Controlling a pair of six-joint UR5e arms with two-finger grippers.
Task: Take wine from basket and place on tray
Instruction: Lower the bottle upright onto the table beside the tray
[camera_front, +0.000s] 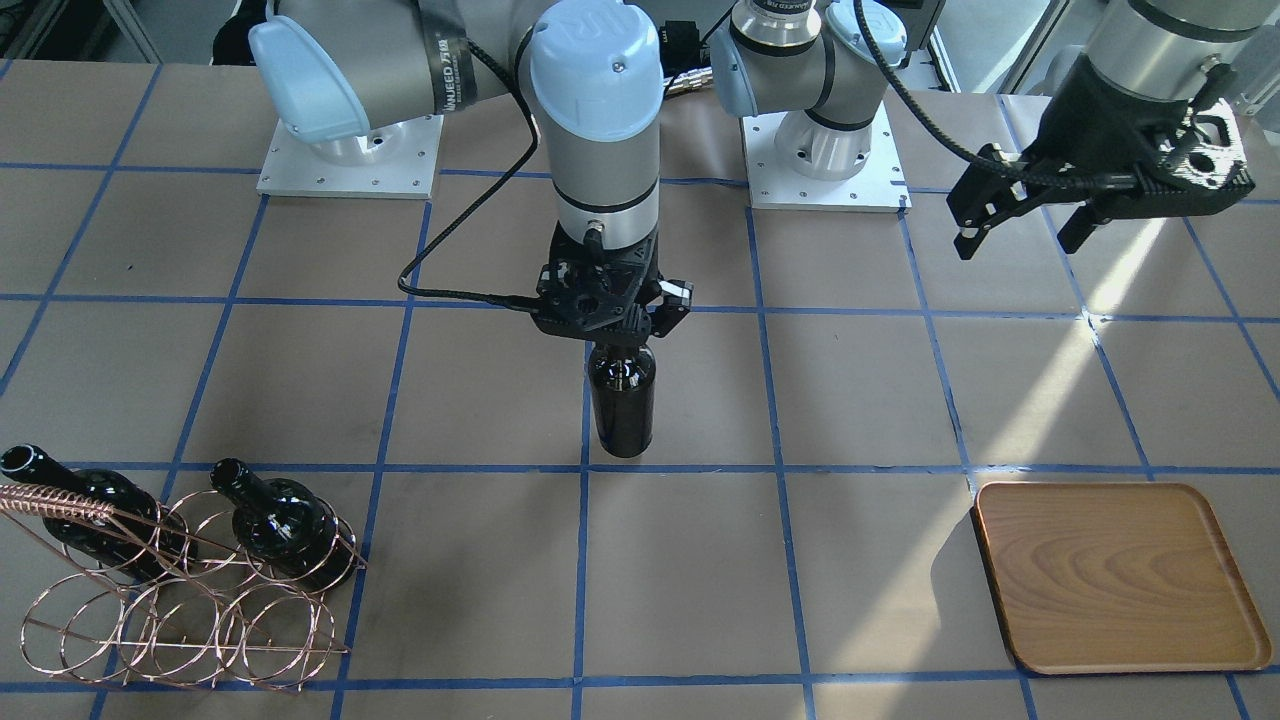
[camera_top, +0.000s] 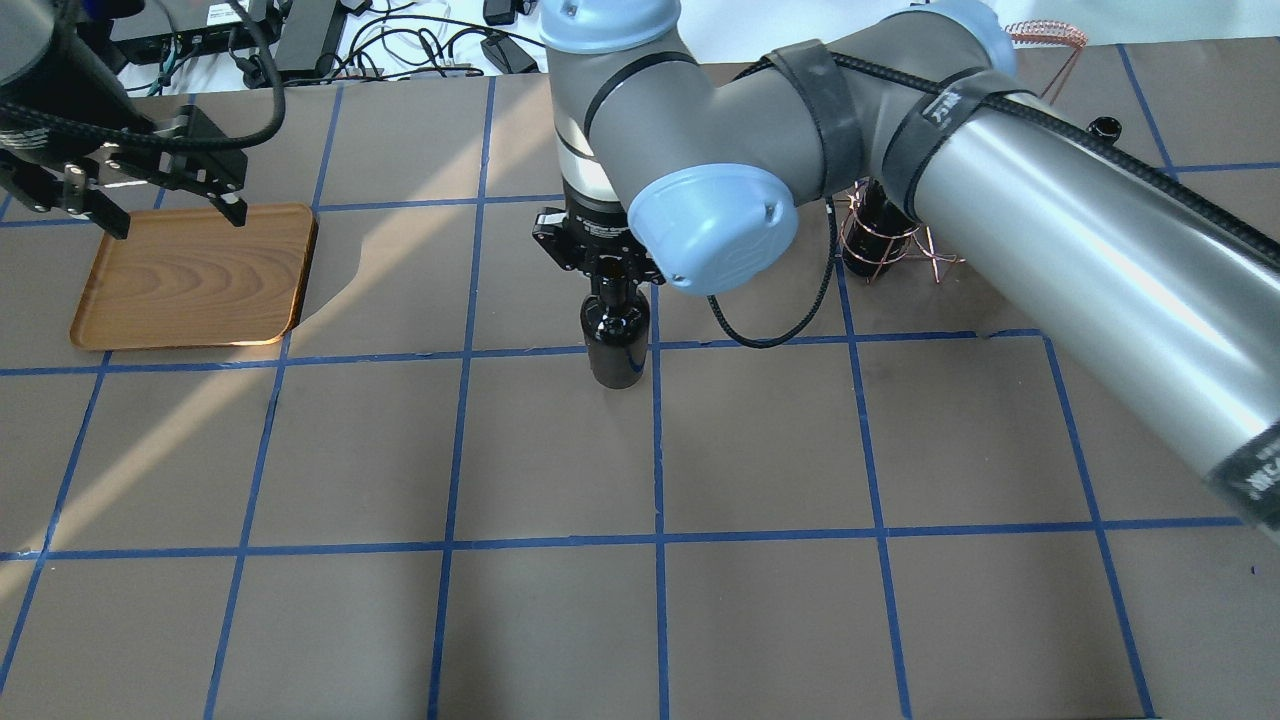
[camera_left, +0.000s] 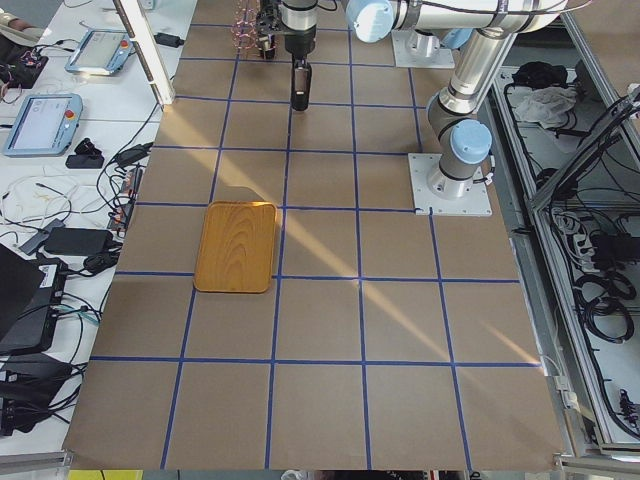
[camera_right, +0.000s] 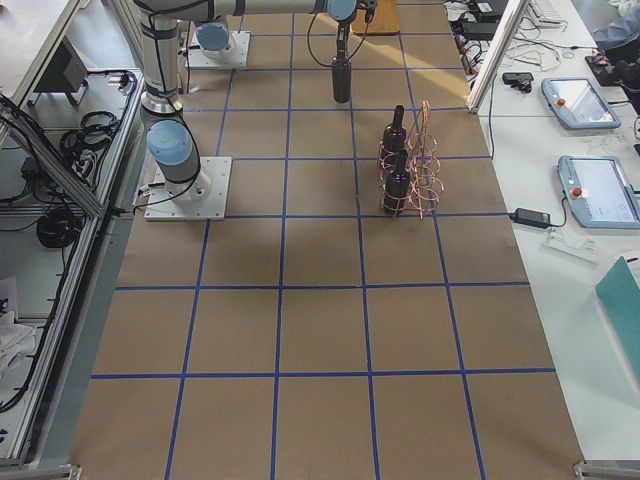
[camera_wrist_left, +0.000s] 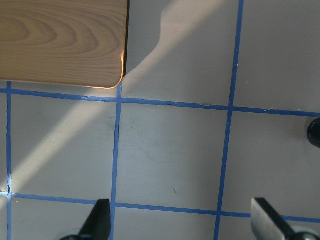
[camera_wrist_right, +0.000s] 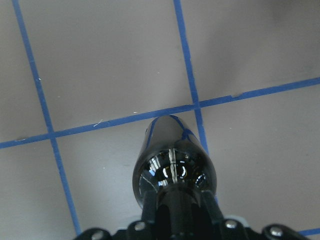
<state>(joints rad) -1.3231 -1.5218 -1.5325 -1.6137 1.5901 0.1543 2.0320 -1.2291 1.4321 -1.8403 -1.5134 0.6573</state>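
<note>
The robot's right gripper needs to stand the wine bottle on the paper (camera_front: 745, 445) (camera_wrist_right: 80, 143) beside the next blue tape crossing toward the wooden tray. The bottle is now upright at the table's middle.
My right gripper (camera_front: 612, 335) is shut on the neck of a glossy black wine bottle (camera_front: 621, 400), held upright at the table's middle with its base at or just above the paper. The bottle also shows in the overhead view (camera_top: 615, 345) and the right wrist view (camera_wrist_right: 172, 160). The copper wire basket (camera_front: 170, 600) stands near the table's far edge on my right, with two more black bottles (camera_front: 70, 505) (camera_front: 280, 520) in its rings. The wooden tray (camera_front: 1120, 575) lies bare on my left. My left gripper (camera_front: 1020, 238) is open and empty, high above the table beside the tray (camera_wrist_left: 60, 40).
Brown paper with a blue tape grid covers the table (camera_top: 640, 460). The two arm bases (camera_front: 350, 160) (camera_front: 825, 170) stand on white plates along the robot's side. A monitor stand and cables (camera_left: 130, 170) lie off the table's far edge.
</note>
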